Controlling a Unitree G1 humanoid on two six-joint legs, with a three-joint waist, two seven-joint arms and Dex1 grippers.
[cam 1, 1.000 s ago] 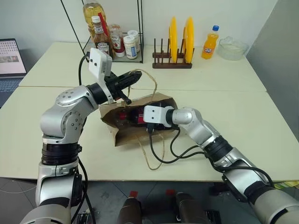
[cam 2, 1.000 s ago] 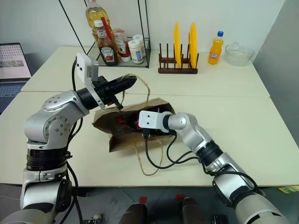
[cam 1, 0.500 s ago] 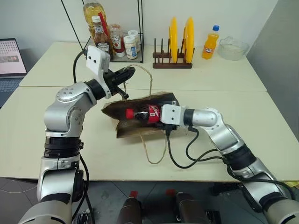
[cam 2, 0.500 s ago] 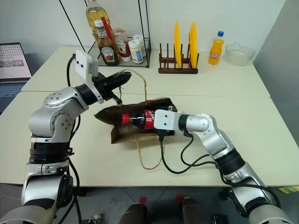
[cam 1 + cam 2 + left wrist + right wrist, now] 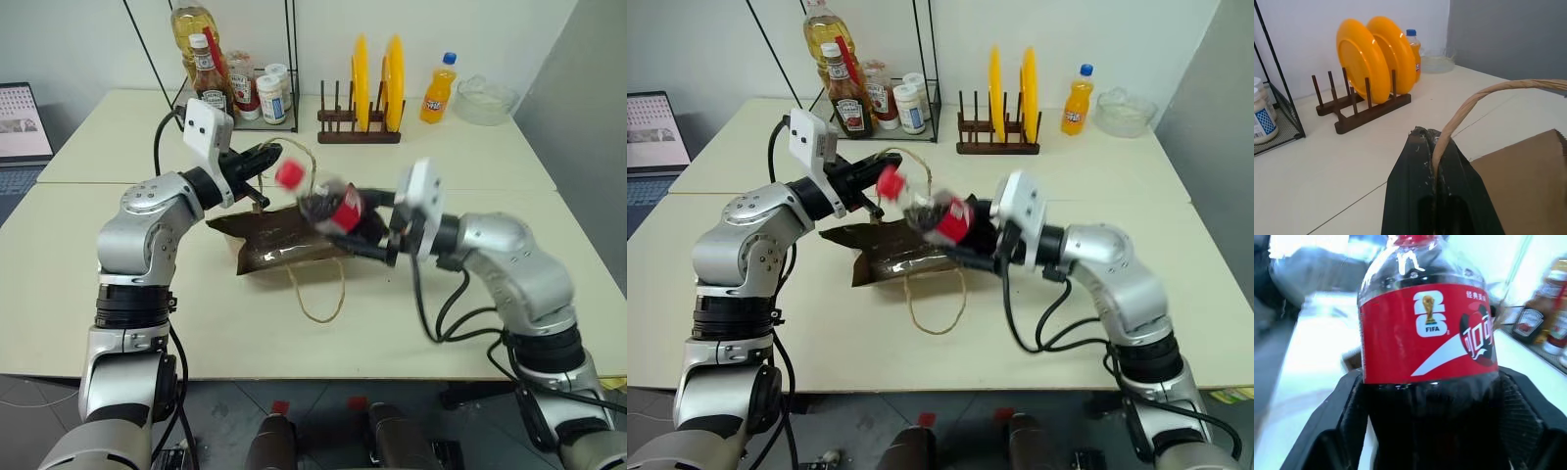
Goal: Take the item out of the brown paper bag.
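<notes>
My right gripper should put the cola bottle, now tilted in air above the bag, down beside the bag, on the table point(image 5: 458, 240) in front of the orange soda bottle.
The item point(image 5: 333, 204), a small dark cola bottle with a red label and red cap point(image 5: 289, 175), hangs tilted in the air above the brown paper bag point(image 5: 274, 240), fully outside it. My right gripper point(image 5: 355, 223) is shut on its lower body; in the right wrist view a black finger point(image 5: 1337, 431) presses each side of the bottle point(image 5: 1430, 338). The bag stands open and creased on the table. My left gripper point(image 5: 265, 155) is shut on one twine handle point(image 5: 1474, 100), held up behind the bottle. The other handle loop point(image 5: 318, 294) lies on the table.
At the back stand a wire rack with a ketchup bottle point(image 5: 211, 73) and jars, a wooden rack with two yellow plates point(image 5: 377, 83), an orange soda bottle point(image 5: 441, 88) and a glass bowl point(image 5: 487, 98). A laptop point(image 5: 20, 122) sits far left.
My right gripper has drawn the bottle out of the bag's mouth and raised it up and to the right, rolling the wrist. The bag has sagged flatter. My left gripper kept hold of the handle.
</notes>
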